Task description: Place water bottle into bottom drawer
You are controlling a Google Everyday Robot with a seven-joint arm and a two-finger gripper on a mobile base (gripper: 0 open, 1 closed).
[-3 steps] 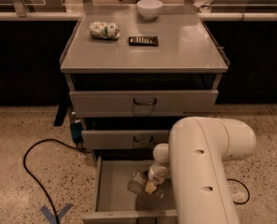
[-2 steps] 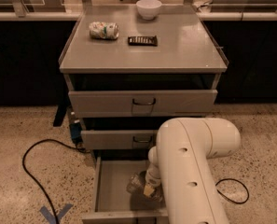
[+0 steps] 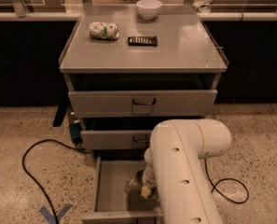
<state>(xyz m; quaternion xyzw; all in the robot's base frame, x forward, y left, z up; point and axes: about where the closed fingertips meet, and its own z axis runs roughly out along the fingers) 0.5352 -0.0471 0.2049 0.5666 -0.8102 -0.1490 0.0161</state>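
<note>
I need to set the water bottle with my gripper on the bottom drawer's grey bottom (image 3: pixel 140 191), close beside my white arm.
The bottom drawer (image 3: pixel 109 183) is pulled out at the foot of the grey cabinet, and its flat grey floor shows. The clear water bottle (image 3: pixel 133 185) is low inside the drawer, right of centre, partly hidden by my arm. My gripper (image 3: pixel 146 191) reaches down into the drawer right next to the bottle, at its right side. The big white arm (image 3: pixel 184 171) covers the right part of the drawer.
On the cabinet top (image 3: pixel 184 45) lie a white-and-green can (image 3: pixel 104 30), a dark flat bar (image 3: pixel 142 41) and a white bowl (image 3: pixel 148 8). Two upper drawer fronts (image 3: pixel 142 101) are slightly out. A black cable (image 3: pixel 31 171) and blue tape (image 3: pixel 54 213) lie on the floor at left.
My arm has shifted to the left and covers more of the drawer. The bottle stays at about the same spot in the drawer.
</note>
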